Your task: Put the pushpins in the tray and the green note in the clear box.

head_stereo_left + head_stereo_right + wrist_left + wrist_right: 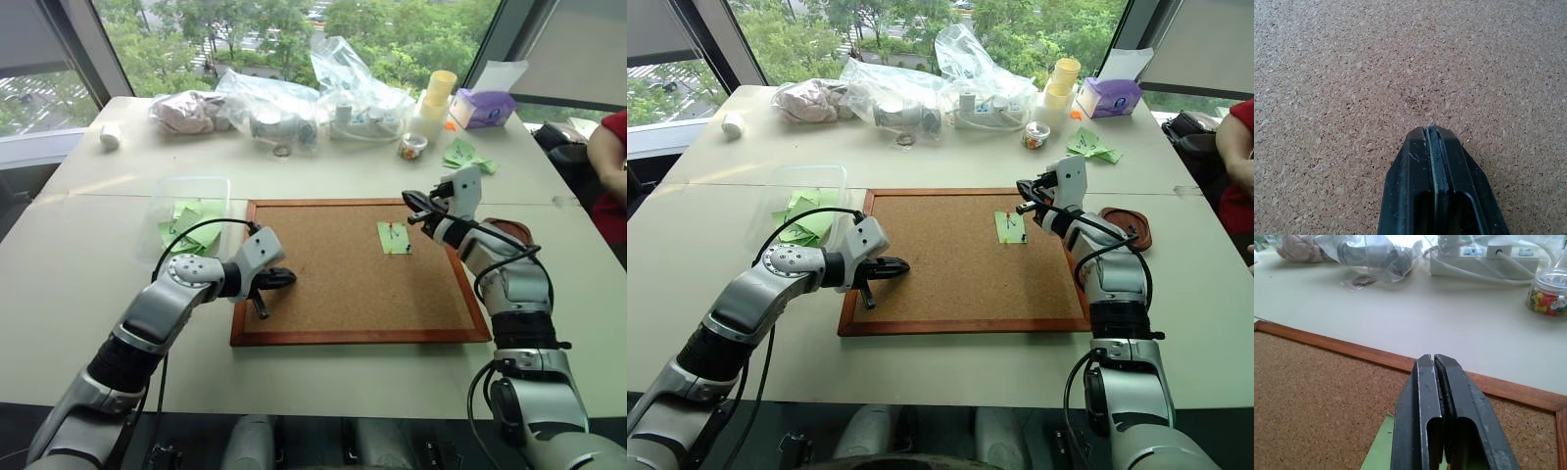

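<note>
The red pushpin is still at the top of the green note and my right gripper is shut and empty, so I will open it and close it around the pushpin's head (390, 225).
The green note (394, 237) lies flat on the right half of the corkboard (333, 294), with a small red spot near its top that looks like a pushpin head. My right gripper (416, 208) hovers just above and behind the note, shut (1433, 357). I cannot see whether a pin is pinched between its tips. The reddish-brown tray (1129, 228) sits on the table right of the board, partly behind my right arm. The clear box (191, 211), left of the board, holds green paper. My left gripper (281, 279) is shut low over the board's left side (1431, 129), holding nothing.
Crinkly plastic bags (294, 103), a power strip and a small jar of coloured pins (1547, 296) line the far side of the table. Yellow cups (438, 93), a purple tissue box (482, 106) and green paper scraps (468, 155) stand back right. A person in red (612, 166) is at the right edge.
</note>
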Controlling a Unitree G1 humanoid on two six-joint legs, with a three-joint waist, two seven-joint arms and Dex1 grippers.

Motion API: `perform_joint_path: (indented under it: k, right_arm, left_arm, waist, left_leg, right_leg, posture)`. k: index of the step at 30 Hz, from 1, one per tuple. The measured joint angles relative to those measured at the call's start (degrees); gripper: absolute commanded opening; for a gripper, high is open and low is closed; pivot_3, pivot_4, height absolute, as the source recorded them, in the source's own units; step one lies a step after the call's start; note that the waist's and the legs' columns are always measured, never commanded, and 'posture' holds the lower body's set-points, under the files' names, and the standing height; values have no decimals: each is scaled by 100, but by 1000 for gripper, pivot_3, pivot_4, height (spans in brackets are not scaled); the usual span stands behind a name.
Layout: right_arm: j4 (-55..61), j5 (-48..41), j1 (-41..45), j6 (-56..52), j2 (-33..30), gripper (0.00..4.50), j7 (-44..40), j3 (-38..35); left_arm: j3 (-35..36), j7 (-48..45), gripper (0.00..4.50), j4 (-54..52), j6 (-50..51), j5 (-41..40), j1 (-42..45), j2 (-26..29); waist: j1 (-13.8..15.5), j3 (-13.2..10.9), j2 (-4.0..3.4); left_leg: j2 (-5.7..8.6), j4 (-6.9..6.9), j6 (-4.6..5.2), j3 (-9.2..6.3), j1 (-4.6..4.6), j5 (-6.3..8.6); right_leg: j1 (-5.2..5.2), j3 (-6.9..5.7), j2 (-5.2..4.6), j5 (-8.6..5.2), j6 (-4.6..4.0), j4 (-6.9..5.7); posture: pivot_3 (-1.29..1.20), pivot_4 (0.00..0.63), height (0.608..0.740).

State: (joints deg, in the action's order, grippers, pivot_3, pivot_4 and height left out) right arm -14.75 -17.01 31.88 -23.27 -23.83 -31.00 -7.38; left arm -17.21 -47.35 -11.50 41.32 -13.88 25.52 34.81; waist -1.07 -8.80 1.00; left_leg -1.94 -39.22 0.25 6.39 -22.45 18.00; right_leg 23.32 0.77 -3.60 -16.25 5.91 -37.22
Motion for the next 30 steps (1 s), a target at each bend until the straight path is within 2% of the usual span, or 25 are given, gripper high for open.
perform_joint_path:
  k: [2, 6, 20, 23, 27, 30]
  right_arm:
    - [0, 78, -68, -20, -23, 885, -54, 110]
    - [-18, 287, -105, -129, -171, 2842, -154, 332]
    - [-438, 500, -58, -117, -198, 2842, -390, 502]
    - [-623, 554, 60, -2, -191, 1993, -368, 502]
    - [-750, 574, 161, 127, -160, 29, -360, 504]
    - [-793, 590, 161, 210, -145, 29, -372, 518]
  left_arm:
    - [-1, -1, 0, 0, 3, 7, 2, -2]
    - [-1, -4, 0, 1, 3, 21, 6, -10]
    - [1, -1, 0, -48, 66, 68, 1, -33]
    - [2, -1, 0, -49, 77, 74, -1, -50]
    - [2, 0, 0, -51, 83, 77, -1, -61]
    - [2, 2, 0, -53, 87, 77, -2, -62]
  waist:
    - [0, 0, 0]
    - [3, 0, -1]
    - [4, 0, -1]
    - [4, 0, -1]
    - [4, 0, -1]
    - [4, 0, -1]
  left_leg:
    - [0, 0, 0, 0, 0, 0]
    - [0, 0, 0, 0, 0, 0]
    - [1, 0, 0, 0, 0, 0]
    - [1, 0, 0, 0, 0, 0]
    - [1, 0, 0, 0, 0, 0]
    - [1, 0, 0, 0, 0, 0]
  right_leg:
    - [0, 0, 0, 0, 0, 0]
    - [0, 0, 0, 0, 0, 0]
    - [0, 0, 2, 0, 0, 0]
    - [0, 0, 2, 0, 0, 0]
    - [0, 0, 2, 0, 0, 0]
    - [0, 0, 1, 0, 0, 0]
  posture:
    - [0, 150, 738]
    - [0, 150, 738]
    - [0, 150, 738]
    - [0, 150, 738]
    - [0, 150, 738]
    - [0, 150, 738]
